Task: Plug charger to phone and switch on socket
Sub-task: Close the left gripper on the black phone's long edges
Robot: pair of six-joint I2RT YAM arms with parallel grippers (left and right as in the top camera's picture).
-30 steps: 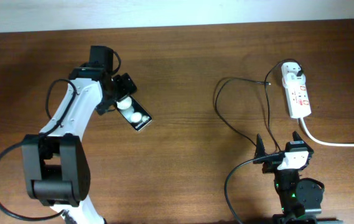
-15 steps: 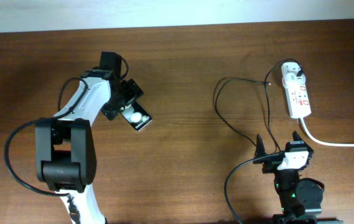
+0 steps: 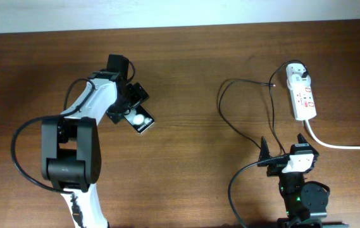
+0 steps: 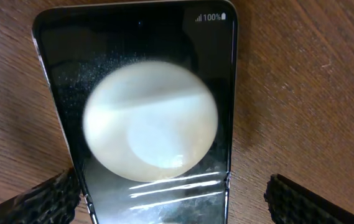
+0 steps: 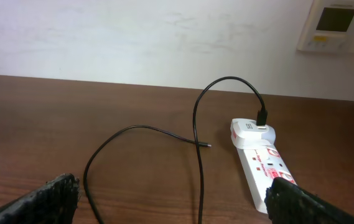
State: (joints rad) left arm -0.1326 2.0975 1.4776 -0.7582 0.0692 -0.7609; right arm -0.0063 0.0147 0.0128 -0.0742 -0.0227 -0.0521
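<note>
My left gripper should center itself and close on both long edges (image 4: pixel 229 174), because the phone's edge touches one of its fingers while the other stands clear.
The phone (image 3: pixel 143 121) is a black slab with white round spots, lying flat on the table at the left. My left gripper (image 3: pixel 128 106) is open over its far end. In the left wrist view the phone (image 4: pixel 133 43) lies between the two spread fingers of the left gripper (image 4: pixel 170 202). The charger cable (image 3: pixel 223 107) loops across the right of the table, its tip (image 3: pixel 273 83) free and its plug (image 3: pixel 303 75) in the white socket (image 3: pixel 304 100). My right gripper (image 3: pixel 282 147) is open and empty near the front edge. In its wrist view the right gripper (image 5: pixel 170 199) faces the cable tip (image 5: pixel 209 145) and the socket (image 5: pixel 267 163).
The socket's thick white cord (image 3: pixel 341 145) runs off the right edge. The right arm's own black cable (image 3: pixel 233 183) curls at the front. A pale wall and a wall panel (image 5: pixel 335 25) lie beyond the table's far edge.
The left arm has swung a little to the right and turned over the phone. The phone, cable, socket and right arm have not moved.
</note>
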